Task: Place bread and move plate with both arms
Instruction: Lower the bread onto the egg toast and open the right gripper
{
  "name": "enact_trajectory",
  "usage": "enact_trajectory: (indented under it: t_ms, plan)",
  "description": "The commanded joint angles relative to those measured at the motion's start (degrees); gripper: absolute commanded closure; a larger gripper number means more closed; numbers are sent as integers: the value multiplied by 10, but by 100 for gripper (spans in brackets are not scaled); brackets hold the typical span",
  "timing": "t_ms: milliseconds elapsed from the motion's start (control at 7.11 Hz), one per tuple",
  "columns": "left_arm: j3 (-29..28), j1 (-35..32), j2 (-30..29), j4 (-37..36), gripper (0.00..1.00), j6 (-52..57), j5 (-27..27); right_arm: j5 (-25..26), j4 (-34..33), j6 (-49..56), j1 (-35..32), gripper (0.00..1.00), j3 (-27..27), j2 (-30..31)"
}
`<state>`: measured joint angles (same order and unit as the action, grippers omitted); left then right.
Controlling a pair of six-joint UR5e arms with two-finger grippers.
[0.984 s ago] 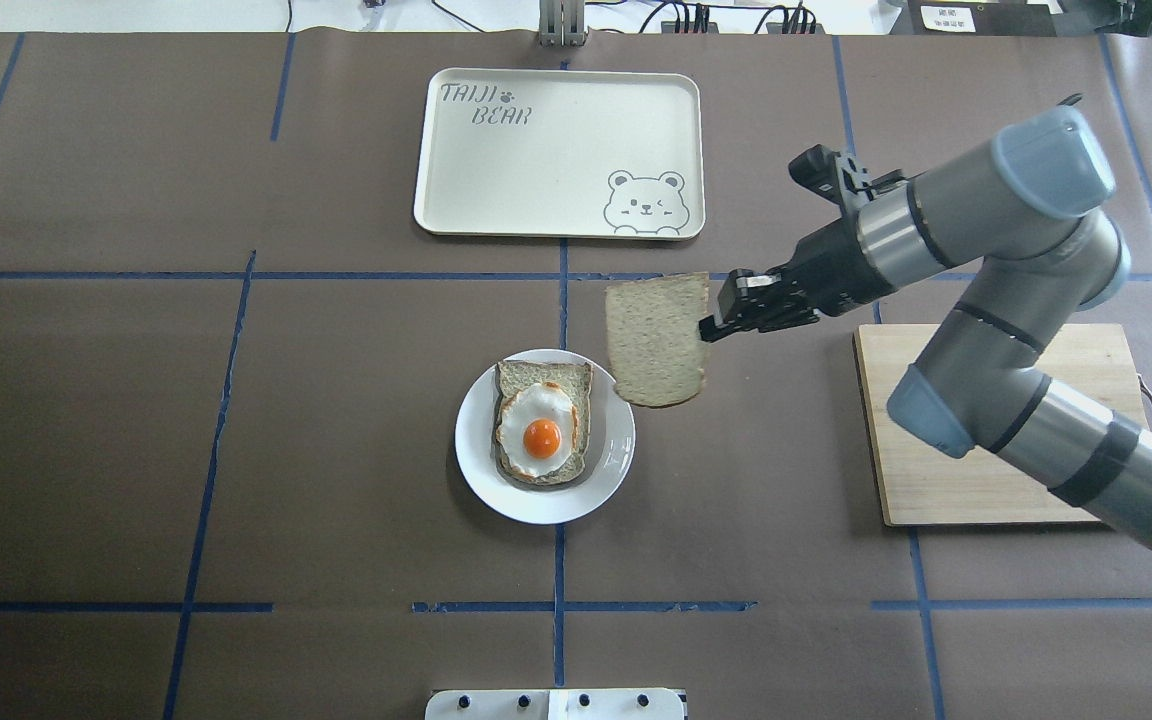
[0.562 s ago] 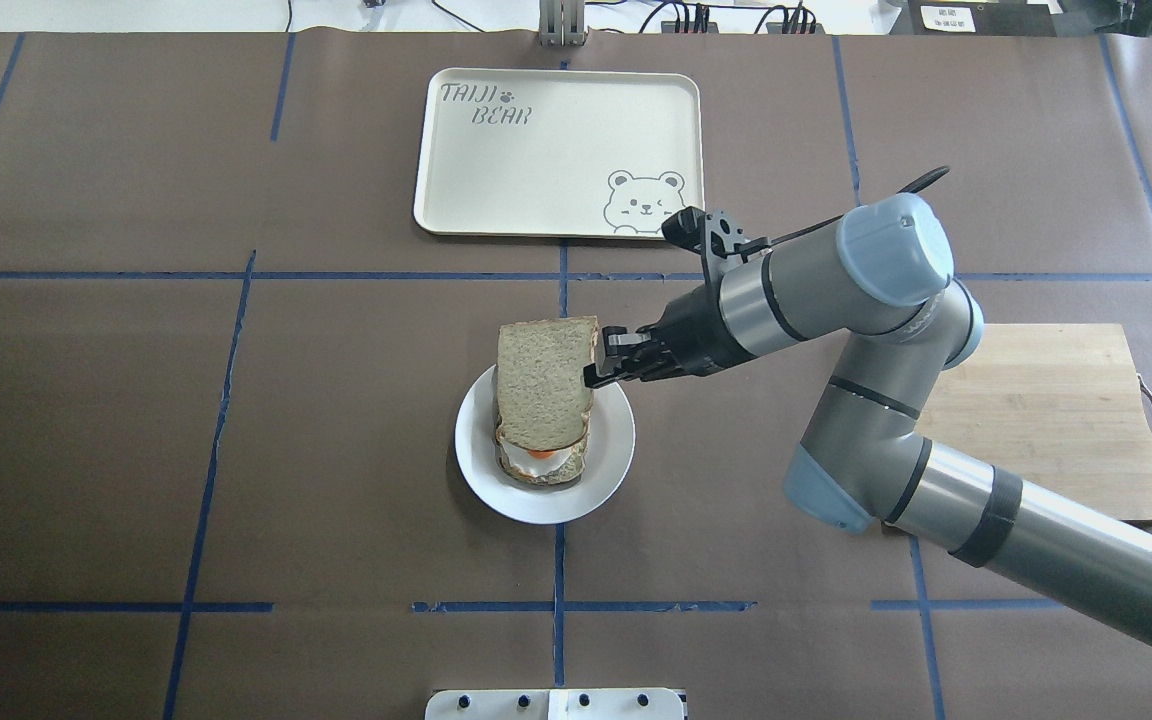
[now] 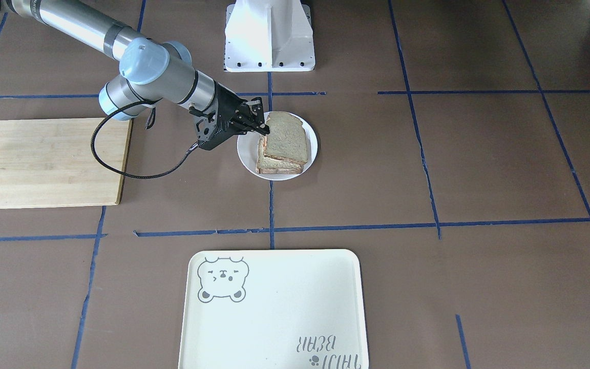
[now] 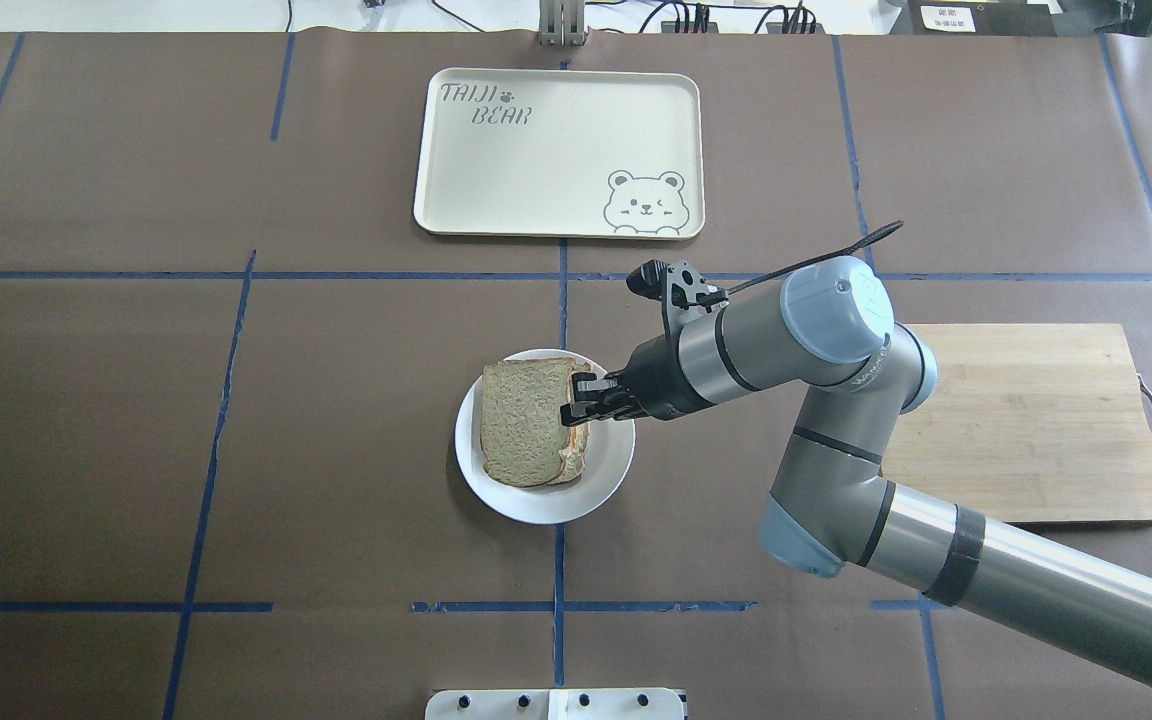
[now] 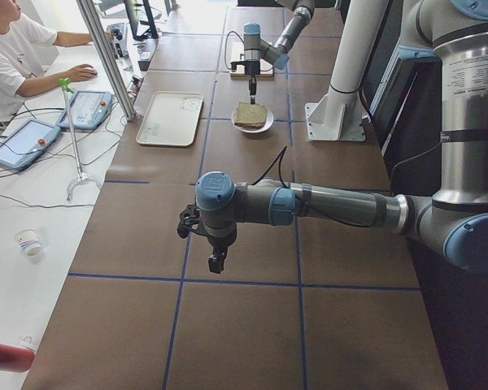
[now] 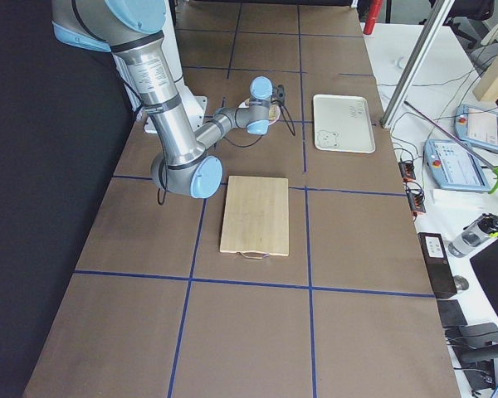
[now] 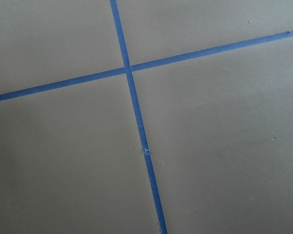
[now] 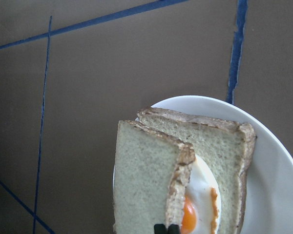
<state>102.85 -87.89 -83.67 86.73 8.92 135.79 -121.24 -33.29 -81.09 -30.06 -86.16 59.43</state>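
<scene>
Next, my right gripper lets go of the plain bread flat over the egg-topped toast [image 3: 279, 141] [image 8: 180, 178] on the small white plate.
The small white plate [image 4: 536, 508] sits mid-table with an egg-topped toast [image 8: 224, 161] on it. The plain bread [image 4: 521, 420] lies tilted over that toast, and the egg still shows under its lifted edge in the right wrist view. My right gripper [image 4: 573, 403] is shut on the bread's right edge, low over the plate's rim. From across the table the same grip shows, right gripper [image 3: 261, 126] on bread [image 3: 286, 142]. My left gripper [image 5: 217, 262] hangs over bare table far from the plate; I cannot tell whether it is open or shut.
A cream tray with a bear drawing [image 4: 556, 150] lies beyond the plate. A wooden cutting board [image 4: 1036, 420] sits to the right, under my right arm. The white robot base [image 3: 269, 36] stands at the near edge. A person sits at a side desk [image 5: 16, 49].
My right arm carried the bread leftward from beside the plate to over the egg toast, then lowered it until it lies almost flat on the toast.
</scene>
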Motion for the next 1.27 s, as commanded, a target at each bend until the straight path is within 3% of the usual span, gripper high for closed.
enact_trajectory:
  t_ms: [0, 1125]
  plan:
    - [2, 0, 0, -1, 0, 0, 0, -1, 2, 3, 0, 100, 8, 1]
    - [7, 0, 0, -1, 0, 0, 0, 16, 2, 6, 3, 100, 7, 11]
